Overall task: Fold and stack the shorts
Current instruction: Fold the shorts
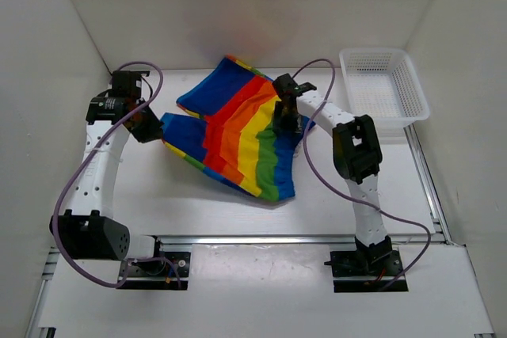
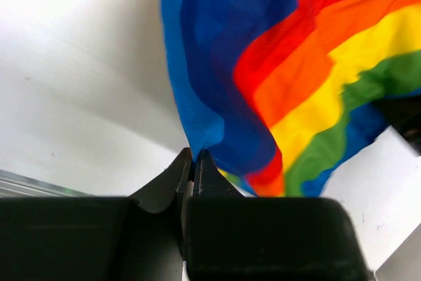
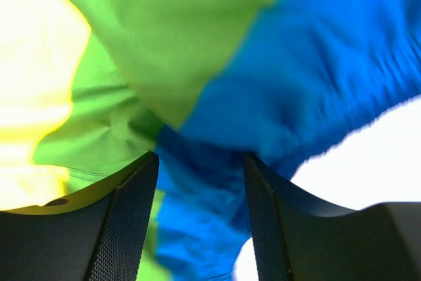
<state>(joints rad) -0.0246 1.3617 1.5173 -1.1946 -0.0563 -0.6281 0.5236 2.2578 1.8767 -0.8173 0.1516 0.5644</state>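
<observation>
The robot's right gripper needs to go next to the shorts' near blue corner (image 1: 291,193), by the near end of the green stripe, and close there.
The rainbow-striped shorts (image 1: 238,128) lie spread and partly bunched on the white table between the two arms. My left gripper (image 1: 162,129) is at their left end. In the left wrist view it (image 2: 193,156) is shut on the blue edge of the shorts (image 2: 263,64), and the cloth fans away from the pinch. My right gripper (image 1: 287,120) sits over the right side of the shorts, at the green and blue stripes. Seen from the right wrist, it (image 3: 200,159) is open, with blue and green fabric (image 3: 296,83) lying between and under its fingers (image 3: 128,222).
A white mesh basket (image 1: 376,52) stands at the back right of the table, close behind the right arm. White walls close in the back and both sides. A metal rail (image 1: 277,237) runs across the table just behind the arm bases.
</observation>
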